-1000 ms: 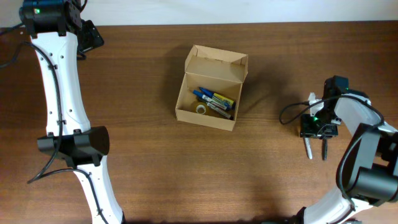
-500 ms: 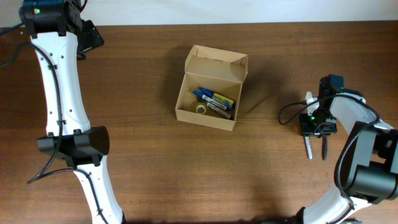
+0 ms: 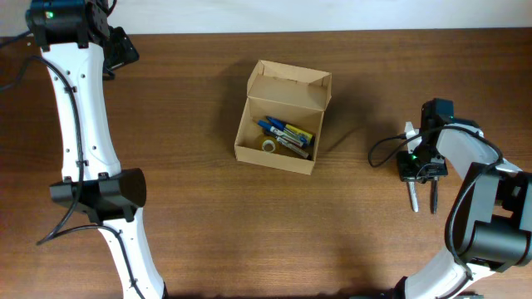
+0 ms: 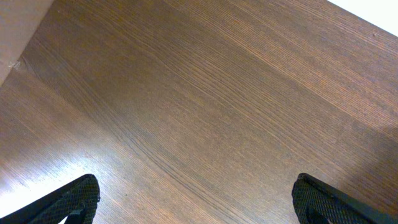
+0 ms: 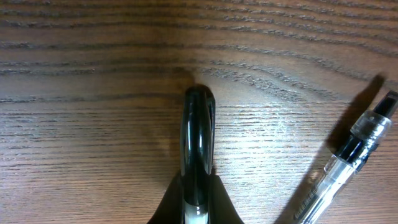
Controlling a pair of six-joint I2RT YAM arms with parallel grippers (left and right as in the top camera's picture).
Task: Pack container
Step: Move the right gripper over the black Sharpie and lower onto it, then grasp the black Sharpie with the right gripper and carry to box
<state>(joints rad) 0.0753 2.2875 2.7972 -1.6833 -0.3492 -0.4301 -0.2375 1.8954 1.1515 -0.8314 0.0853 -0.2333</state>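
Note:
Next, my right gripper lets go of the marker inside the cardboard box, across the small tape roll (image 3: pixel 272 148).
The container (image 3: pixel 246 133) is a small tan cardboard box at the table's middle, its flap lid (image 3: pixel 289 86) standing open at the back. Inside lie blue markers (image 3: pixel 283 131) and a small tape roll (image 3: pixel 269 145). My right gripper (image 3: pixel 421 173) is low over the table at the right, shut on a white pen with a glossy black cap; the pen (image 5: pixel 198 134) also shows in the overhead view (image 3: pixel 432 198). A clear pen (image 5: pixel 348 158) lies beside it on the wood (image 3: pixel 413 198). My left gripper (image 4: pixel 196 199) is open and empty over bare wood at the far back left (image 3: pixel 120 50).
The left arm's white links (image 3: pixel 79 124) run down the table's left side. The right arm's cable (image 3: pixel 384 151) loops left of the right gripper. The table's back edge (image 4: pixel 373 18) meets a white wall.
The right wrist has shifted slightly left and toward the back. The two pens have hardly moved. The left arm and the box are unchanged.

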